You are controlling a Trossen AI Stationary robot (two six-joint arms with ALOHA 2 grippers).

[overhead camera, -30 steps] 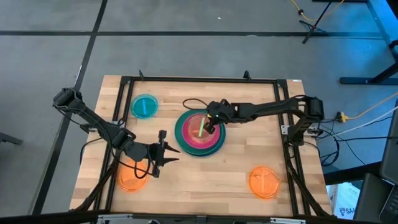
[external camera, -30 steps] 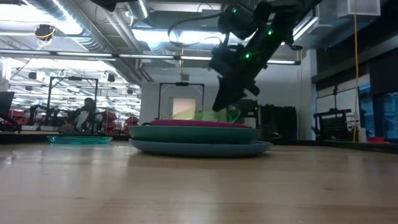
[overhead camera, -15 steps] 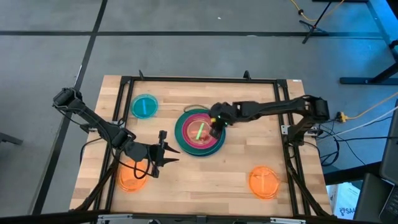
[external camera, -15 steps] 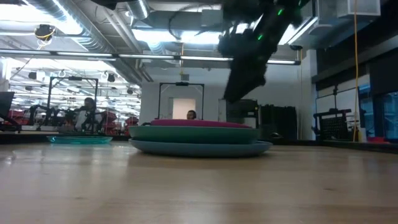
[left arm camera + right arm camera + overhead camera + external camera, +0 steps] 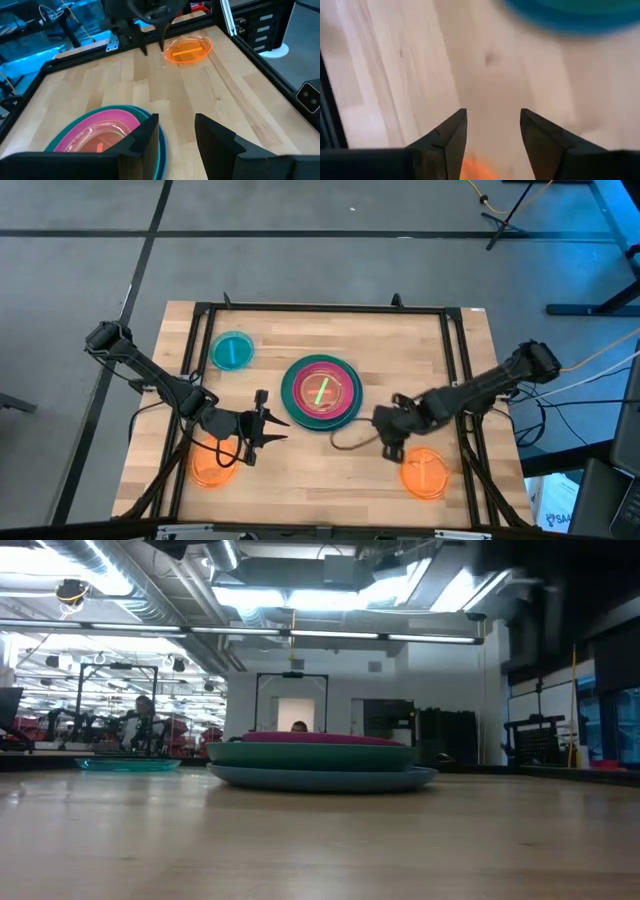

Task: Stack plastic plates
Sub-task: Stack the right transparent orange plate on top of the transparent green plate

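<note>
The closest orange plate is next; next my right gripper closes on its near rim [image 5: 423, 449], on the side toward my right arm's base.
A stack of plastic plates [image 5: 320, 392] sits mid-table: blue at the bottom, then teal, magenta and red-pink, with a lime plate [image 5: 321, 391] flat on top. The stack also shows in the low view [image 5: 320, 762]. A cyan plate [image 5: 232, 351] lies at the far left. One orange plate [image 5: 212, 467] lies near left, another [image 5: 424, 472] near right. My right gripper [image 5: 388, 448] hovers open just left of the right orange plate, its fingers [image 5: 447, 140] apart over bare wood. My left gripper [image 5: 272, 425] waits open, left of the stack.
A black metal frame [image 5: 320, 308] borders the work area. A dark cable [image 5: 350, 442] loops in the air between the stack and my right gripper. Bare wood [image 5: 330, 480] lies between the two orange plates. A person [image 5: 140, 720] shows far beyond the table.
My right gripper has opened and let go of the lime plate, which went from tilted to lying flat on the stack. The gripper then rose and swung toward the table's near right, ending beside the right orange plate.
</note>
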